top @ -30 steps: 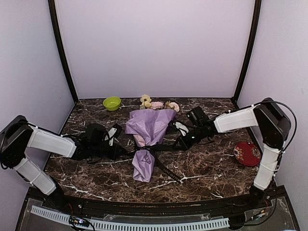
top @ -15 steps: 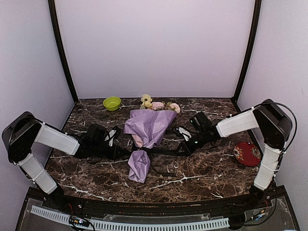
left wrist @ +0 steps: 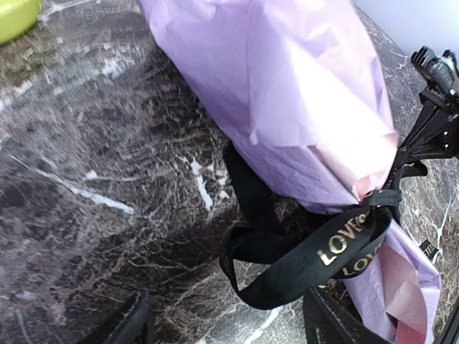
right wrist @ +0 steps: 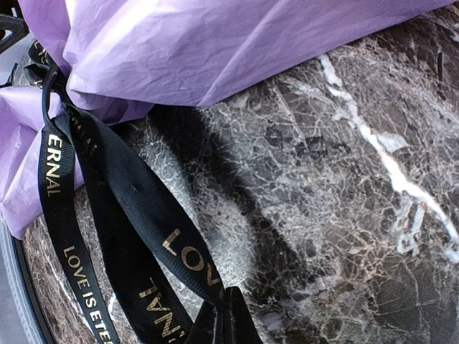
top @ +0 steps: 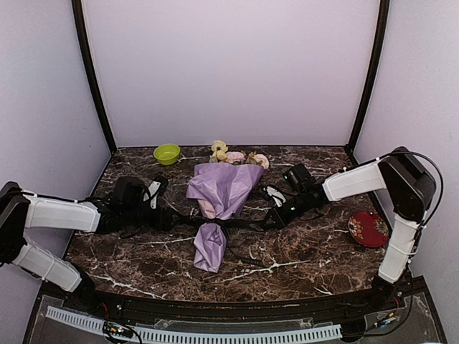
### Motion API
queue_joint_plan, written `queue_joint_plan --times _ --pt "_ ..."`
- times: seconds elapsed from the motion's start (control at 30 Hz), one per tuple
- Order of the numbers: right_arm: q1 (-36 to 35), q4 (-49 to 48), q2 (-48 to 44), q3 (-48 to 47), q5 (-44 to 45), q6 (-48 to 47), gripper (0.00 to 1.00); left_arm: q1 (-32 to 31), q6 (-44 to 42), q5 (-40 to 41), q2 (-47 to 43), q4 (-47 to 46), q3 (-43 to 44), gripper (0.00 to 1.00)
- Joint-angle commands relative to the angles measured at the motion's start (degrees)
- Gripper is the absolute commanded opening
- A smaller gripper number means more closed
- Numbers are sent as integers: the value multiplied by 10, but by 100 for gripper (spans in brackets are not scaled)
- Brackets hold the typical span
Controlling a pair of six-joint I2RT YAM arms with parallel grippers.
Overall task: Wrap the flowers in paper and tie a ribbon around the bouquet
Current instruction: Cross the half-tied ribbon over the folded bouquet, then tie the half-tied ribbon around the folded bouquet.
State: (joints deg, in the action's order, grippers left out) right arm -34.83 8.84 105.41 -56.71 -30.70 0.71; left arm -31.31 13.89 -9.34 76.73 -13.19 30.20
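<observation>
Next, my left gripper pinches the left loop's folded end [left wrist: 238, 274] before pulling, since that ribbon loop lies slack at the middle of the bouquet and my right gripper holds only the other loop of the ribbon.
The bouquet [top: 219, 193] lies in the middle of the marble table, a cone of lilac paper [left wrist: 287, 107] with pink and yellow flowers [top: 237, 156] at its far wide end. A black ribbon [top: 215, 224] with gold lettering circles its narrow waist. My left gripper [top: 163, 215] sits left of the bouquet, open; its fingers [left wrist: 133, 322] stand wide apart, and a loose ribbon loop [left wrist: 315, 254] lies just ahead of them, untouched. My right gripper [top: 271, 218] is right of the waist, shut on a ribbon loop [right wrist: 136, 208] that runs from its tips [right wrist: 222, 319] to the paper [right wrist: 215, 50].
A green bowl [top: 166, 153] stands at the back left, its rim also in the left wrist view [left wrist: 14, 14]. A red patterned plate [top: 368, 228] lies at the right edge beside the right arm's base. More ribbon trails on the marble in front of the bouquet [top: 247, 254].
My left gripper has opened and let go of the ribbon, and the left arm has drawn back to the left. The right gripper keeps its hold and has barely moved.
</observation>
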Motion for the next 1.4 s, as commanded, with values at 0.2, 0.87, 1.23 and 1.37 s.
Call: queue_joint_plan --times 0.2,0.87,1.23,1.37 --pt "3 16 -2 -25 -6 -15 0 5 -69 -54 40 -36 23 50" --pt "3 23 4 -36 -20 -20 0 -24 -227 3 164 -256 -32 73" --pt "-3 6 16 -35 -33 -5 0 -24 -213 -29 172 -264 -15 0" --pt "-4 -20 2 0 -34 28 0 0 -147 20 164 -253 -5 0"
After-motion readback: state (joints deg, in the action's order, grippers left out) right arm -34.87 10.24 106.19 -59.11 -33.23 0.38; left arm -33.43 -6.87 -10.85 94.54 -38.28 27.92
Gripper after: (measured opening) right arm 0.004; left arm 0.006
